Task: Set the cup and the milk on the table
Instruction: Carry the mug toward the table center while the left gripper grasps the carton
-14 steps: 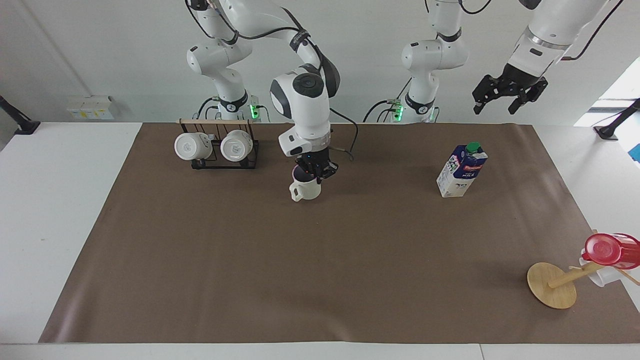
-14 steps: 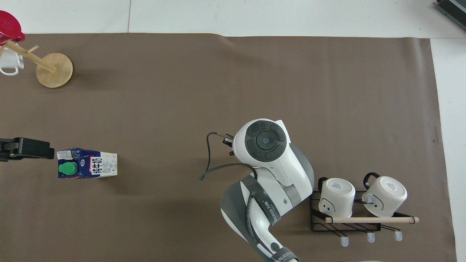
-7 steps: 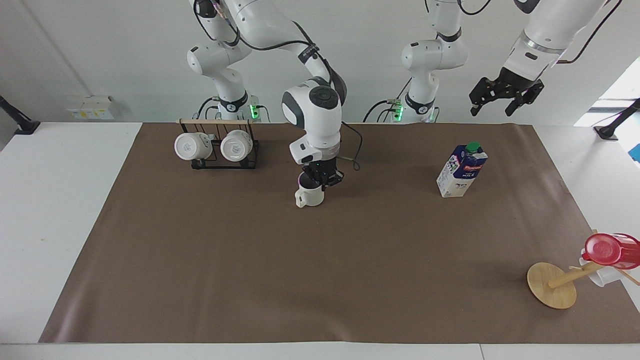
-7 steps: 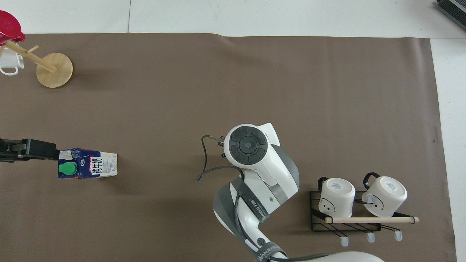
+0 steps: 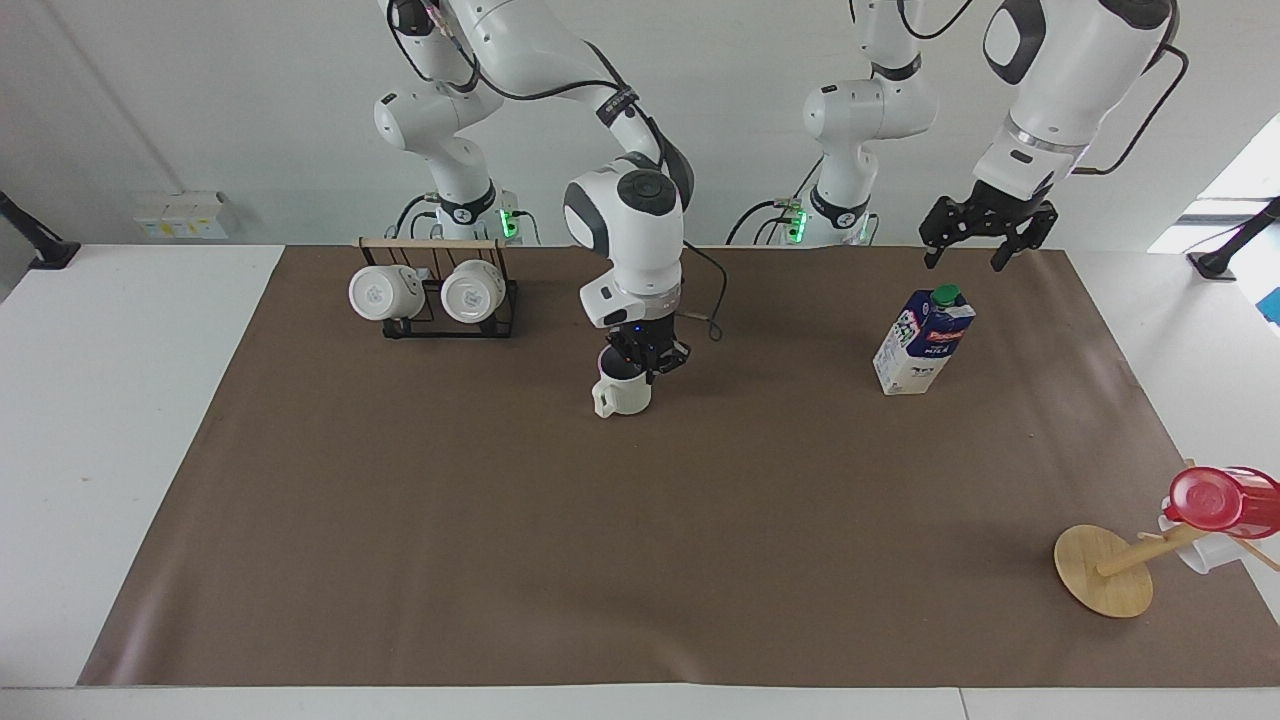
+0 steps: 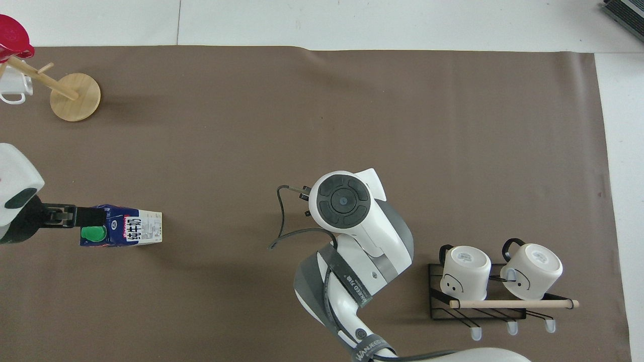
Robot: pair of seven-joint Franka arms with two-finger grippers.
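Next, I'll close my left gripper on the blue upper part [image 6: 116, 227] of the milk, just above its white label.
The cream-white cup [image 5: 622, 396] stands upright on the brown sheet of the table [image 5: 640, 540], near the middle of the edge nearest the robots, handle turned toward the right arm's end. My right gripper [image 5: 645, 360] reaches straight down and is shut on its rim. In the overhead view the right arm's wrist [image 6: 347, 201] hides the cup. The milk [image 5: 922, 345] stands upright toward the left arm's end; it also shows in the overhead view [image 6: 126, 231]. My left gripper [image 5: 980, 245] hangs open in the air above the carton's green cap; it shows in the overhead view [image 6: 75, 217] too.
A black wire rack [image 5: 440, 325] with two white mugs stands near the right arm's base. An upright wooden mug tree [image 5: 1105, 570] with a red cup [image 5: 1215, 500] and a white mug stands at the corner farthest from the robots, at the left arm's end.
My right gripper has lowered the cup onto the sheet and shifted it slightly toward the left arm's end. My left gripper has come down and in toward the milk's cap.
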